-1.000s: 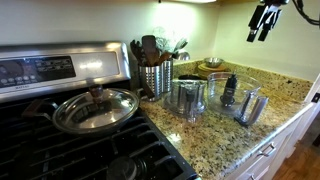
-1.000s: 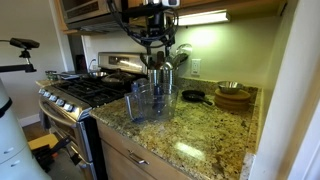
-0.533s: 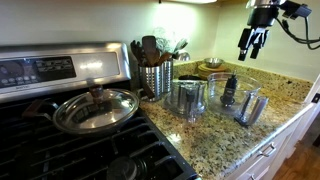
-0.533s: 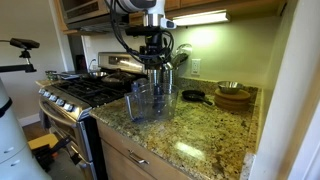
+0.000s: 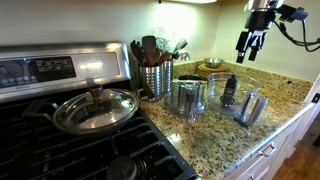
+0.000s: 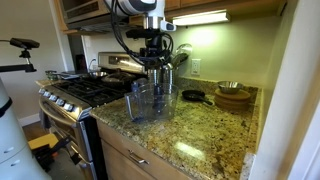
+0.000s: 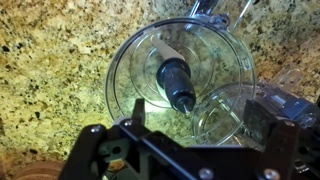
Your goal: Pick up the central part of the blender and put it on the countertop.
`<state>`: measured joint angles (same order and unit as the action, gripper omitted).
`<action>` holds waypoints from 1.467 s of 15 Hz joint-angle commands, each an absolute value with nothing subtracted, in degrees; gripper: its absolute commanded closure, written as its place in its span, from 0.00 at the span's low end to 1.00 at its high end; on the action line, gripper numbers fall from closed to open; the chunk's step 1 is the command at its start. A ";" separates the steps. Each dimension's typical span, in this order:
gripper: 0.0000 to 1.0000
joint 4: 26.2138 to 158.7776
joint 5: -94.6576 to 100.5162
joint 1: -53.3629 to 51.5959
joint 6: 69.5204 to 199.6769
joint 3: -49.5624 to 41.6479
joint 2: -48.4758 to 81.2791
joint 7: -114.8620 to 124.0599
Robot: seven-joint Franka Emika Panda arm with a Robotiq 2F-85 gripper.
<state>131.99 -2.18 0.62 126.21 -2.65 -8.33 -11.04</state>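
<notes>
The dark spindle is standing in the clear bowl. Next, my gripper moves down to its top end (image 5: 232,77) (image 7: 183,102) and closes there.
The blender (image 5: 222,95) is a wide clear bowl on the speckled granite countertop (image 5: 205,138). Its central part (image 5: 229,88), a slim dark spindle, stands upright inside it. My gripper (image 5: 250,45) hangs open and empty well above the bowl. In an exterior view my gripper (image 6: 155,58) is above the bowl (image 6: 160,100) on the countertop (image 6: 205,128). The wrist view looks straight down on the bowl (image 7: 130,60), the spindle (image 7: 175,80) at its centre and the countertop (image 7: 50,60). The open fingers (image 7: 200,118) are spread on either side, clear of the spindle.
Clear plastic parts flank the bowl, and a clear container (image 7: 235,115) touches its rim. A perforated utensil holder (image 5: 155,75) and a stove with a lidded pan (image 5: 95,108) are nearby. A steel bowl on a round wooden stack and a small black pan (image 6: 192,96) sit by the wall.
The gripper has come down from the top of the view toward the bowl over the last second. It has barely moved in the last half second. Nothing on the counter moved.
</notes>
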 commanded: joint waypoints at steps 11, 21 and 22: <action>0.00 132.46 -1.62 0.76 135.58 -1.04 -0.37 -4.54; 0.31 133.11 -1.77 0.99 138.61 -1.17 2.25 -4.22; 0.37 133.13 -1.90 1.00 138.48 -1.17 2.29 -4.25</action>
